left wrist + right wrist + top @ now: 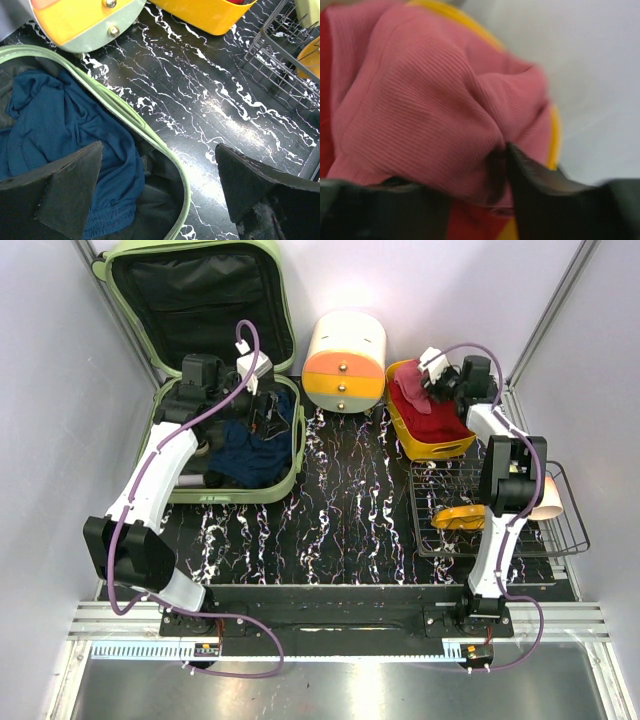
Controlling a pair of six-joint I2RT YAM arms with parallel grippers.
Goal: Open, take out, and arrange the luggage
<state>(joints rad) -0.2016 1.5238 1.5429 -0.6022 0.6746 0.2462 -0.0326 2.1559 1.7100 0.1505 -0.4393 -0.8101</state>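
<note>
The dark blue garment's edge [221,464] beside the white tube in the luggage is the next spot my left gripper will go to and close on.
The pale green luggage [262,490] lies open at the left, lid up against the back wall, black lining showing. A dark blue garment [255,445] lies inside it; it also shows in the left wrist view [65,135]. My left gripper [262,410] hovers over the luggage's right rim [165,150], open and empty. My right gripper [432,390] is over the orange-yellow bin [440,448] at the back right, opening on a pink ribbed cloth [430,110] above the red clothes [432,420] in the bin.
A cream-and-orange cylindrical drawer box [345,365] stands between luggage and bin. A black wire rack [500,510] at the right holds a yellow item [458,517] and a pale cup [548,502]. Black marbled tabletop [340,510] lies between.
</note>
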